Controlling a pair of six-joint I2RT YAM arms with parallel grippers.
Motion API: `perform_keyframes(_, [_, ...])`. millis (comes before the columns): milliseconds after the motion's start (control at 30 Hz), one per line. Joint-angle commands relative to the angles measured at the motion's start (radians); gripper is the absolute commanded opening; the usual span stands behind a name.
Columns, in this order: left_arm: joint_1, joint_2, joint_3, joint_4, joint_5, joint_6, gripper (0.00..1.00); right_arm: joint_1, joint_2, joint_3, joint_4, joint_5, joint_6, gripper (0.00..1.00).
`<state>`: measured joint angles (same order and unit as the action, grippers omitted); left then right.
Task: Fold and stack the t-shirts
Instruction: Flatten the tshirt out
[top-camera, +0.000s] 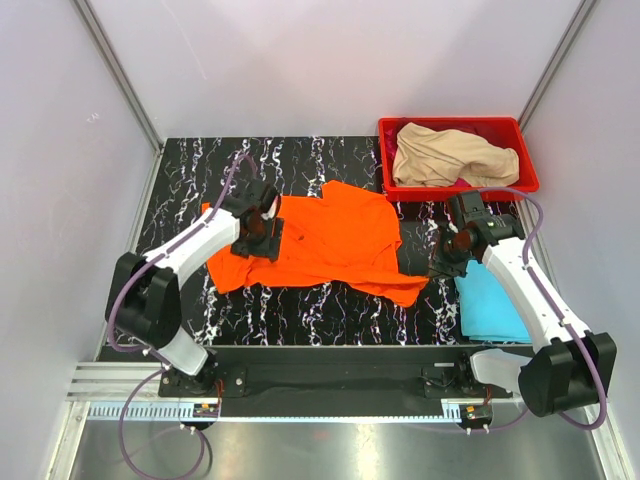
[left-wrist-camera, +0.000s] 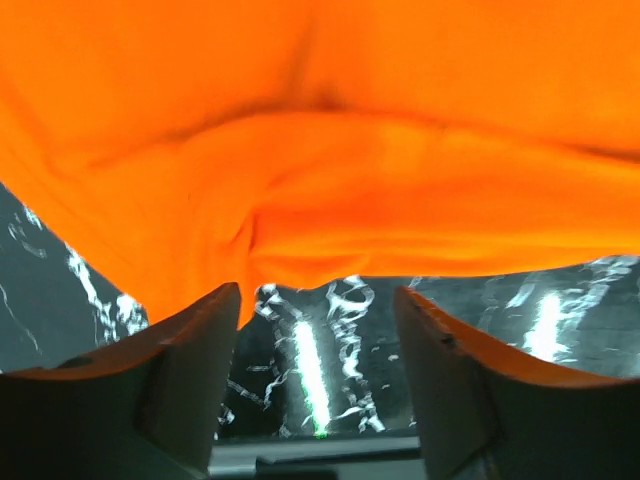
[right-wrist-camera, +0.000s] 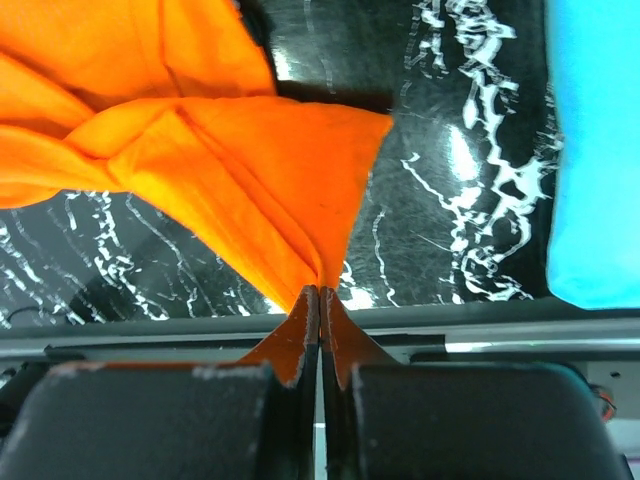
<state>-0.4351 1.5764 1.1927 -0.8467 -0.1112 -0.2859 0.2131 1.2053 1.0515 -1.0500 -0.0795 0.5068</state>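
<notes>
The robot's left gripper needs to next close on the orange t-shirt's side edge (top-camera: 220, 245) (left-wrist-camera: 80, 160), about halfway along the end farthest from the right gripper.
The bright orange t-shirt (top-camera: 325, 240) lies rumpled in the middle of the black marble table (top-camera: 330, 315). My left gripper (top-camera: 258, 230) sits over its left part. In the left wrist view this gripper (left-wrist-camera: 318, 305) is open, with bare table between the fingers (left-wrist-camera: 195, 350) and orange cloth (left-wrist-camera: 320, 150) just beyond the tips. My right gripper (top-camera: 450, 252) is at the shirt's right side and, in its wrist view (right-wrist-camera: 320, 297), is shut on a pulled-up fold of the orange shirt (right-wrist-camera: 250, 160). The light blue t-shirt (top-camera: 492, 300) lies folded at the near right, under the right arm. The beige t-shirt (top-camera: 455, 155) lies in the bin. The magenta t-shirt shows in the bin, under the beige one.
The red plastic bin (top-camera: 525, 165) stands at the back right corner of the table. White walls with metal frame posts enclose the table on three sides. The light blue shirt's edge (right-wrist-camera: 595, 150) shows just right of my right gripper.
</notes>
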Motion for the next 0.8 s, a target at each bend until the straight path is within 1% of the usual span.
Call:
perform_keyframes(0, [0.05,-0.001,-0.015,-0.008,-0.007,0.004,0.7,-0.001,-0.007,-0.007,0.044,-0.048,-0.036,0.0])
perform_keyframes(67, [0.078,-0.028,-0.039,0.003,-0.027,-0.005,0.66,0.0,0.0,-0.007,0.047,-0.06,-0.039,0.0])
perform_keyframes(100, [0.131,-0.036,-0.05,0.027,-0.018,-0.007,0.63,0.0,0.002,-0.008,0.048,-0.072,-0.039,0.0])
perform_keyframes(133, [0.166,-0.042,-0.068,0.04,0.028,-0.01,0.58,0.002,0.002,-0.007,0.05,-0.077,-0.04,0.0])
perform_keyframes(167, [0.203,-0.038,-0.074,0.064,0.066,-0.013,0.46,0.0,0.003,-0.008,0.054,-0.077,-0.042,0.0])
perform_keyframes(200, [0.266,-0.027,-0.076,0.073,0.105,-0.016,0.42,0.0,0.005,-0.004,0.054,-0.08,-0.048,0.0])
perform_keyframes(233, [0.286,-0.016,-0.077,0.084,0.183,-0.016,0.38,0.0,0.007,-0.004,0.054,-0.08,-0.051,0.0])
perform_keyframes(267, [0.298,0.012,-0.073,0.092,0.197,-0.015,0.36,0.0,0.013,-0.002,0.054,-0.08,-0.053,0.0])
perform_keyframes(433, [0.32,0.062,-0.062,0.109,0.167,-0.035,0.37,0.0,0.023,0.013,0.054,-0.08,-0.06,0.0])
perform_keyframes(567, [0.332,0.106,-0.045,0.109,0.117,-0.009,0.37,0.002,0.02,0.012,0.051,-0.077,-0.063,0.0])
perform_keyframes(667, [0.369,0.137,-0.039,0.118,0.117,0.005,0.37,0.002,0.023,0.011,0.048,-0.077,-0.062,0.0])
perform_keyframes(767, [0.383,0.154,-0.035,0.129,0.114,0.03,0.37,0.0,0.025,0.019,0.045,-0.072,-0.065,0.0])
